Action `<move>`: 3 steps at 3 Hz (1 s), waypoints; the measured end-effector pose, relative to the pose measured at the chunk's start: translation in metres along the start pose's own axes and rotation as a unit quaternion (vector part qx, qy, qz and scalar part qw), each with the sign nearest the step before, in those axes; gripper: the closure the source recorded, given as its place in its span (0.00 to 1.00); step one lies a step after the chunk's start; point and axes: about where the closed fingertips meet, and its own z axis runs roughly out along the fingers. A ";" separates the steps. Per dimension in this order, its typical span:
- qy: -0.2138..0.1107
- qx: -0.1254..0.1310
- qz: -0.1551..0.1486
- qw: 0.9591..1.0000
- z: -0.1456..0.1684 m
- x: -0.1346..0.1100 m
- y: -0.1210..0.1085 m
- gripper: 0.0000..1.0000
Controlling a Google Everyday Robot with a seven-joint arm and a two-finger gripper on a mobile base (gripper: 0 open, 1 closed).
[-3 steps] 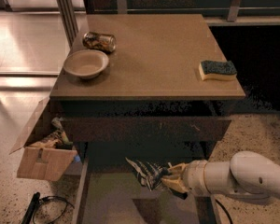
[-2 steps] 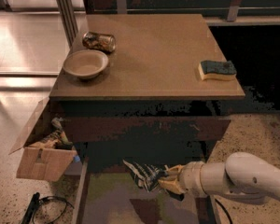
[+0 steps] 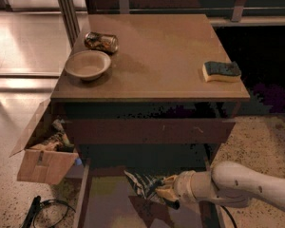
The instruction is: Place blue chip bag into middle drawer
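The robot's gripper will release the blue chip bag on the middle drawer's tan-grey bottom toward the drawer's back (image 3: 144,182).
The blue chip bag (image 3: 141,185), crumpled dark foil with white markings, hangs over the open middle drawer (image 3: 104,208), whose tan-grey floor shows below the cabinet front. My gripper (image 3: 162,192) comes in from the right on a white arm and is shut on the bag's right end, holding it just above the drawer floor. The bag's left end points up and to the left.
On the cabinet top stand a white bowl (image 3: 88,64), a crushed can (image 3: 101,42) and a blue-topped yellow sponge (image 3: 222,71). A cardboard box (image 3: 42,158) with clutter sits on the floor at the left. A dark cable (image 3: 35,213) lies at the lower left.
My gripper and arm have moved left with the bag, further over the drawer floor. The bag stays held.
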 end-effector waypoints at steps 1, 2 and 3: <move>0.009 0.003 0.006 1.000 0.033 0.019 -0.020 1.00; 0.017 0.026 0.001 1.000 0.075 0.038 -0.063 1.00; 0.017 0.027 0.002 0.999 0.076 0.039 -0.064 1.00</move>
